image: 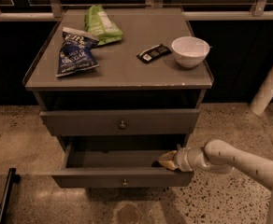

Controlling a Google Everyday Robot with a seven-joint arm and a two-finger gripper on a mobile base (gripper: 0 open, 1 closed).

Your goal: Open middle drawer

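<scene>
I should release the middle drawer's front panel slightly further out over the speckled floor [118, 186].
The middle drawer [122, 177] is a grey flat-fronted drawer with a small round knob [124, 182]. It stands pulled out from the cabinet and its inside shows bare. My gripper [167, 160] reaches in from the right on a white arm [230, 160]. It sits at the drawer's right front corner, just behind the front panel. The drawer above [121, 122], with its own knob, is pushed in. A lower drawer is hidden under the open one.
On the cabinet top [127, 73] lie a blue chip bag [75, 54], a green bag [101, 24], a dark snack bar [154, 52] and a white bowl [190, 51]. A white pole [269, 85] stands at the right. A dark object [5, 192] lies on the speckled floor at the lower left.
</scene>
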